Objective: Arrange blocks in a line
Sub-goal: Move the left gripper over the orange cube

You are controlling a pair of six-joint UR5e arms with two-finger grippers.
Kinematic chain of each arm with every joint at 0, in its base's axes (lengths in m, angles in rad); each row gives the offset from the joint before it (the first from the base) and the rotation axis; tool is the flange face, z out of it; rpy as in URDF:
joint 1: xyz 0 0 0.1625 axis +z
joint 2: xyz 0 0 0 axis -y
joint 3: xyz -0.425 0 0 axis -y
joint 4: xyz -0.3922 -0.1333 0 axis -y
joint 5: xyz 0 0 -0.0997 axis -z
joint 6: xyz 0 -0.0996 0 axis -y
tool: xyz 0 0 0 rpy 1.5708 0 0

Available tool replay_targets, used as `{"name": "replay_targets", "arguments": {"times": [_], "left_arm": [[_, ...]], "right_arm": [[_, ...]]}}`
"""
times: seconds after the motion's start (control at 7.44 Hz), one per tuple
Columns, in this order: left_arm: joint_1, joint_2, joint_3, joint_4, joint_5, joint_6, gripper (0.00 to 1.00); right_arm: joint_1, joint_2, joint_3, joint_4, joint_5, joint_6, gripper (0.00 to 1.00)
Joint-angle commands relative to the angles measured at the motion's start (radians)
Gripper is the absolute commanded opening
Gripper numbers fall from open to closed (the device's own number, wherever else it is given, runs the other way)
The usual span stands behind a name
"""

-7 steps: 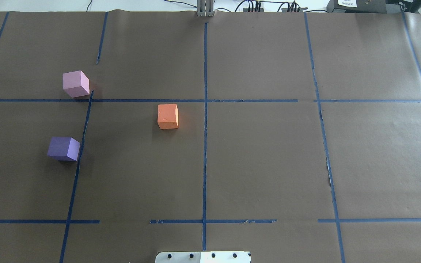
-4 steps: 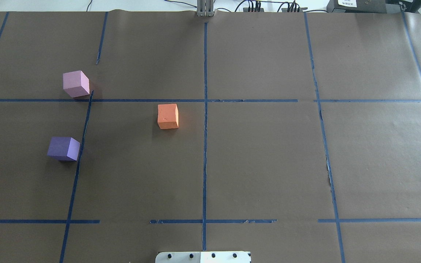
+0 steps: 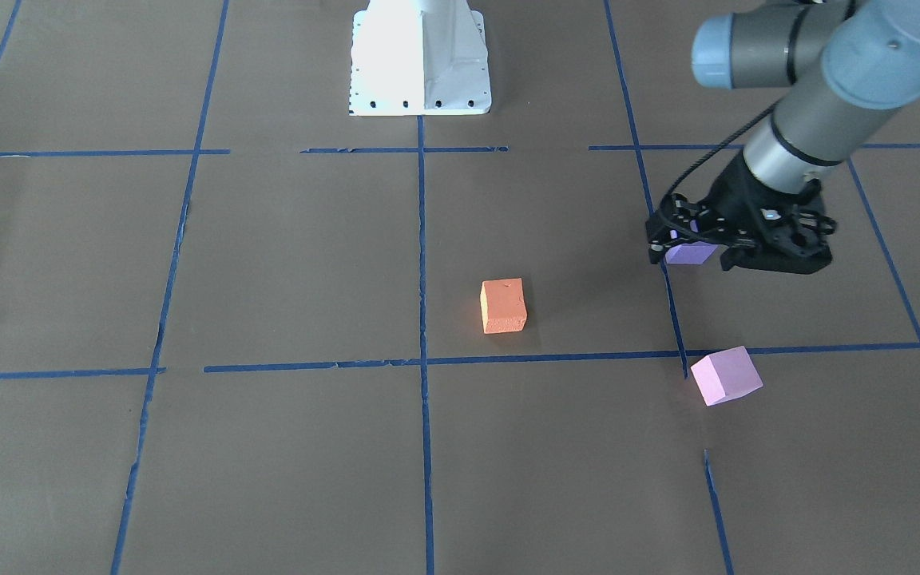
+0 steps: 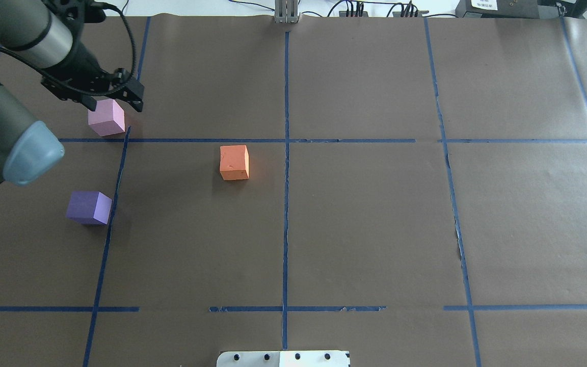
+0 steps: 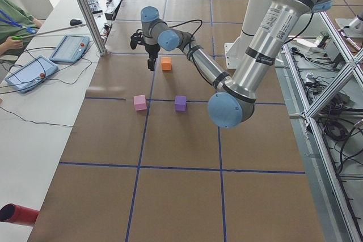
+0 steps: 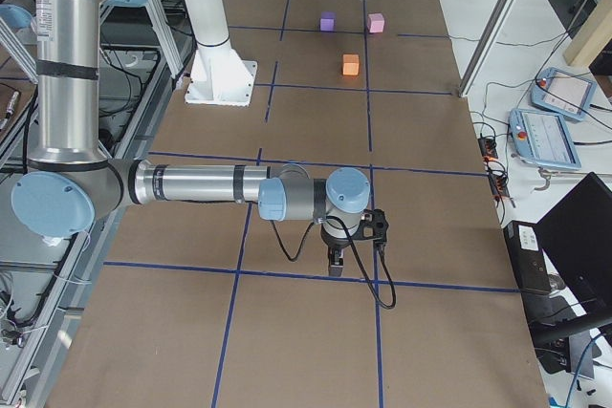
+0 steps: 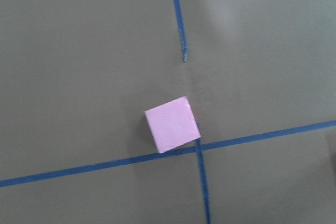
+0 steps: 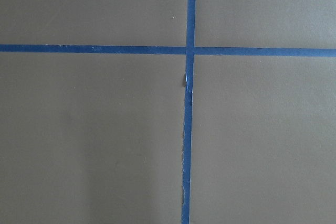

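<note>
The robot's left gripper should next go to the orange block nearest the centre tape line and close on the sides of that block (image 3: 504, 306).
Three cubes lie apart on the brown paper. The orange block (image 4: 234, 162) (image 3: 503, 305) is left of the centre line. The violet-purple block (image 4: 88, 207) (image 3: 690, 254) is near the left edge. The pale pink block (image 4: 106, 118) (image 3: 725, 375) (image 7: 171, 124) lies by a tape crossing. My left gripper (image 4: 114, 103) (image 3: 691, 254) is open and empty, held high above the table, roughly over the pink block. My right gripper (image 6: 335, 260) hangs high over bare paper far from the blocks. I cannot tell whether it is open or shut.
Blue tape lines form a grid on the paper. The robot's white base plate (image 4: 283, 358) (image 3: 420, 60) sits at the near edge. A side table with tablets (image 5: 68, 48) and a metal post (image 5: 85, 9) stand beyond the far edge.
My left arm has swung into the overhead view from the left edge, and its gripper now hangs over the pink block. The three blocks have not moved.
</note>
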Motion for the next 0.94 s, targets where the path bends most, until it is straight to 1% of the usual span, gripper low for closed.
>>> {"name": "replay_targets", "arguments": {"times": [0.0, 0.13, 0.27, 0.4, 0.54, 0.67, 0.81], "left_arm": [[0.081, -0.062, -0.005, 0.021, 0.034, -0.093, 1.0], [0.145, -0.097, 0.018, 0.021, 0.062, -0.172, 1.0], [0.181, -0.101, 0.006, 0.02, 0.132, -0.188, 1.0], [0.202, -0.127, 0.03, 0.021, 0.164, -0.19, 1.0], [0.216, -0.162, 0.083, 0.021, 0.194, -0.213, 1.0], [0.223, -0.217, 0.176, 0.005, 0.192, -0.27, 1.0], [0.241, -0.233, 0.238, -0.043, 0.194, -0.308, 1.0]], "right_arm": [[0.0, 0.0, 0.0, 0.0, 0.001, 0.0, 1.0], [0.0, 0.0, 0.0, 0.0, 0.001, 0.0, 1.0], [0.0, 0.0, -0.001, 0.0, 0.001, 0.0, 1.0], [-0.001, 0.0, -0.002, -0.002, 0.001, 0.0, 1.0], [-0.001, 0.0, 0.0, 0.0, 0.001, 0.0, 1.0], [-0.001, 0.0, 0.0, 0.0, 0.001, 0.0, 1.0], [-0.001, 0.0, 0.0, 0.0, 0.001, 0.0, 1.0]]}}
